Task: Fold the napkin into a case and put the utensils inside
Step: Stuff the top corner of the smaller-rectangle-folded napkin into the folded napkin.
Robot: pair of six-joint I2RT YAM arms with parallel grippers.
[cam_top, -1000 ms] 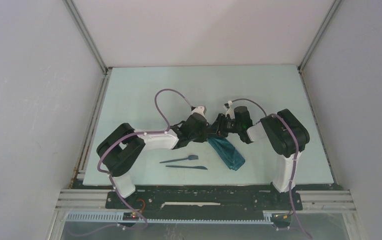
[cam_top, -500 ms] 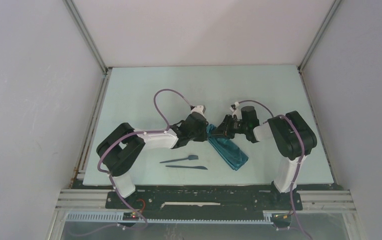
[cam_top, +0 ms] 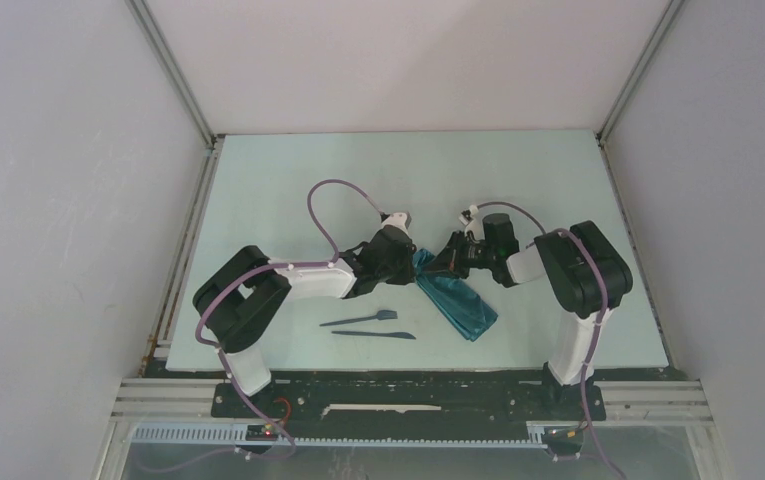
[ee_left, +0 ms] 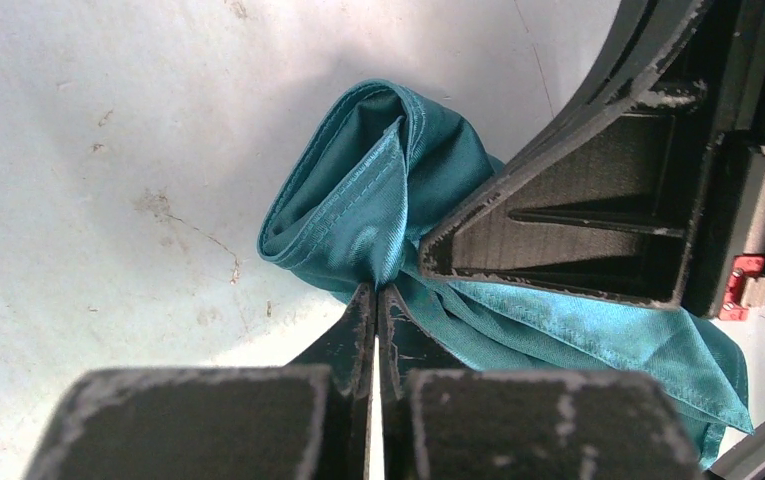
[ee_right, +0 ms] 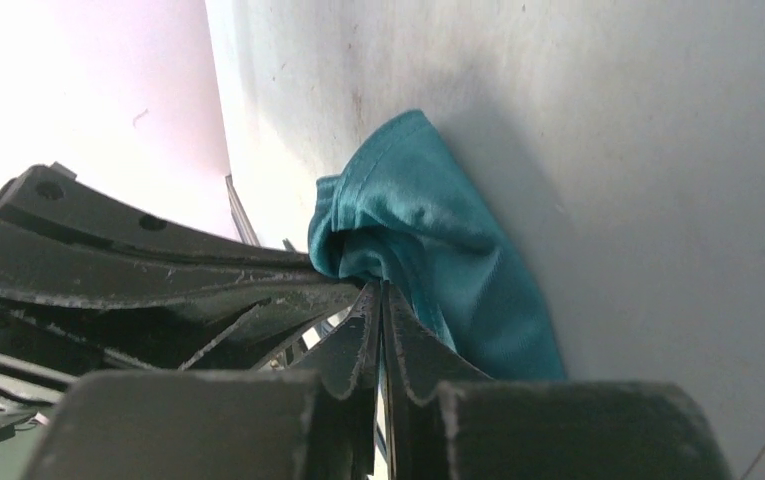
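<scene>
Both grippers crowd the napkin's bunched far end; my right gripper will open, back off and take the folds [cam_top: 454,299] near the napkin's middle.
The teal-green napkin [cam_top: 456,302] lies as a crumpled narrow strip running from table centre toward the front right. My left gripper [cam_top: 413,265] is shut on the napkin's far end, pinching a bunched fold [ee_left: 378,215]. My right gripper [cam_top: 436,262] is shut on the same end from the other side, cloth [ee_right: 428,250] bulging past its fingertips. The two grippers nearly touch. The dark fork [cam_top: 360,319] and the dark knife [cam_top: 374,334] lie side by side on the table, left of the napkin, in front of the left arm.
The pale table [cam_top: 288,190] is boxed by grey walls at the left, right and back. A purple cable [cam_top: 323,205] loops above the left wrist. The table's front edge runs along the black rail [cam_top: 408,372].
The right gripper has moved a little right, away from the left gripper, and the napkin's held far end has shifted slightly. The utensils have not moved.
</scene>
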